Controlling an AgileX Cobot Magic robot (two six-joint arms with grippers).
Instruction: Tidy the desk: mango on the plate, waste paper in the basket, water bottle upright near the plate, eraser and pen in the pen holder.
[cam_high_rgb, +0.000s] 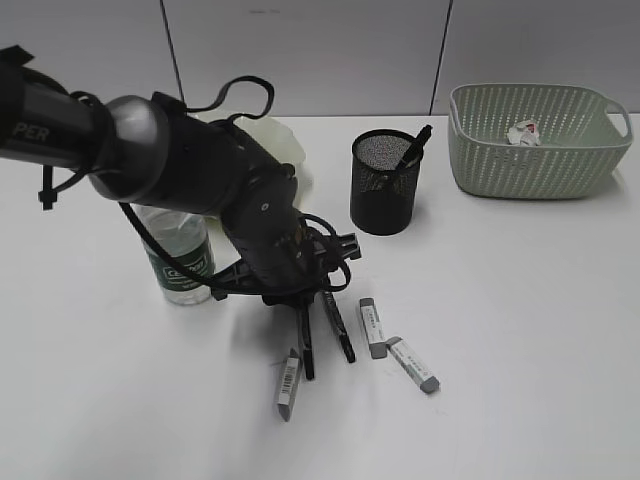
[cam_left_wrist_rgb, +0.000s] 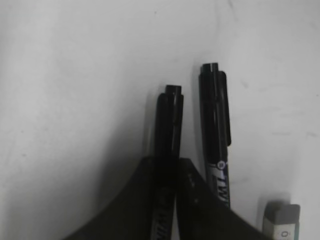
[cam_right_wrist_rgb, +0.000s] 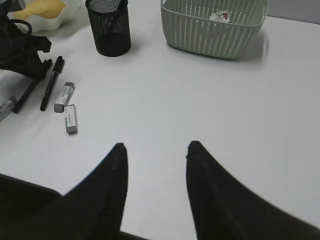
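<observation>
My left gripper is going to let go of the black pen inside the pen holder (cam_high_rgb: 394, 172), beside the pen standing there.
My left gripper (cam_high_rgb: 304, 318) (cam_left_wrist_rgb: 168, 163) is shut on a black pen (cam_left_wrist_rgb: 168, 120) (cam_high_rgb: 306, 352) low over the desk (cam_high_rgb: 520, 330). A second black pen (cam_left_wrist_rgb: 215, 120) (cam_high_rgb: 338, 328) lies just right of it. Three grey-and-white erasers (cam_high_rgb: 288, 384) (cam_high_rgb: 372, 327) (cam_high_rgb: 413, 364) lie around them. The pen holder (cam_high_rgb: 384, 190) holds one pen. The water bottle (cam_high_rgb: 181, 258) stands upright behind the left arm. The mango (cam_right_wrist_rgb: 45, 7) lies on the plate (cam_right_wrist_rgb: 44, 21). The waste paper (cam_high_rgb: 523, 132) lies in the basket (cam_high_rgb: 540, 150). My right gripper (cam_right_wrist_rgb: 156, 150) is open and empty.
The left arm's body and cables (cam_high_rgb: 200, 160) hide most of the plate in the exterior view. A grey panel wall (cam_high_rgb: 320, 50) stands behind the desk. The right gripper does not show in the exterior view.
</observation>
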